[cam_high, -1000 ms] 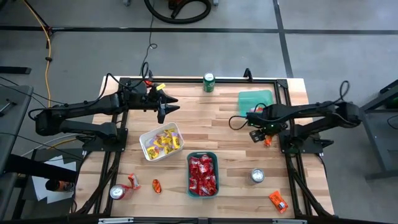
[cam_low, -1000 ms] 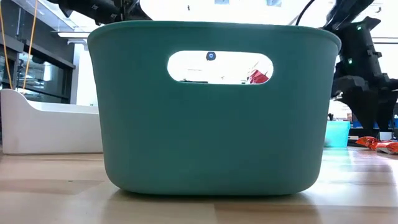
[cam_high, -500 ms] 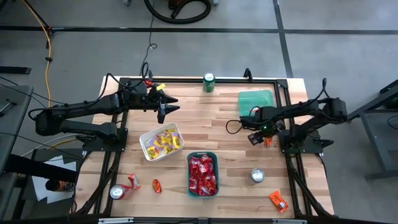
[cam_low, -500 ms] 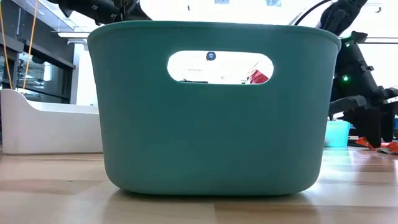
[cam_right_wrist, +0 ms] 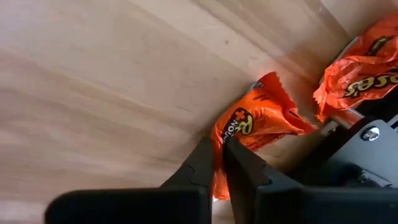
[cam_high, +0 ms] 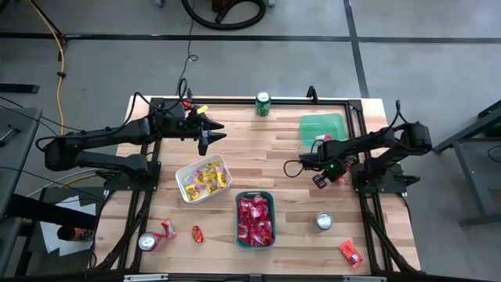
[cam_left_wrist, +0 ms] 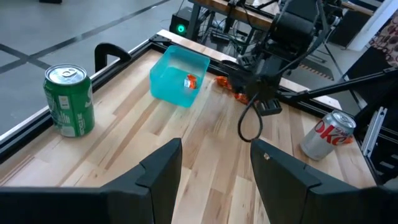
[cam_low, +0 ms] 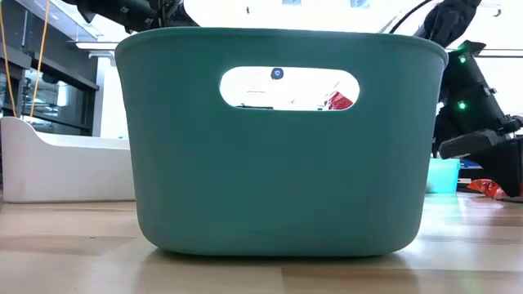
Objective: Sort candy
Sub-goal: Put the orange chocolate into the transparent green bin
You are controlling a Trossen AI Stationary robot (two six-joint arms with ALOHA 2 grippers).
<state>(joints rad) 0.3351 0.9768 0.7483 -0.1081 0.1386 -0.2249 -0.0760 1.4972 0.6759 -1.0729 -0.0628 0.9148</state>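
My right gripper needs to release the orange packet inside the light-green tray (cam_high: 311, 126), close to the tray's side that faces the green can.
Candy packets are spread over the table. Yellow ones fill a white tray (cam_high: 203, 178), and red ones fill a teal tray (cam_high: 255, 219). A light-green tray (cam_high: 322, 127) holds one orange packet (cam_left_wrist: 190, 81). My right gripper (cam_right_wrist: 222, 149) points steeply down at the table's right, shut on an orange candy packet (cam_right_wrist: 252, 121) that lies on the wood. Just beside that packet lies a second orange packet (cam_right_wrist: 360, 68). My left gripper (cam_left_wrist: 214, 180) hovers open and empty at the far left (cam_high: 211, 135). My right gripper pinches the orange packet by one end edge (cam_right_wrist: 219, 134) between its two fingertips. It comes from above, slanting down. The rest of the packet lies flat on the table beyond the fingers, crumpled at the pinched end.
A green can (cam_high: 263, 103) stands at the far edge. A silver can (cam_high: 323, 222) stands near the right, and another can (cam_high: 147, 241) stands at the near left corner. Loose packets lie at the near left (cam_high: 167, 228), (cam_high: 197, 233) and the near right (cam_high: 350, 252). The right arm's base frame (cam_right_wrist: 367, 143) is close by.
My right gripper has sunk to the table beside the light-green tray, tipping steeper and shifting slightly toward the near left, and has shut on the orange packet's end. The packet still lies on the wood.
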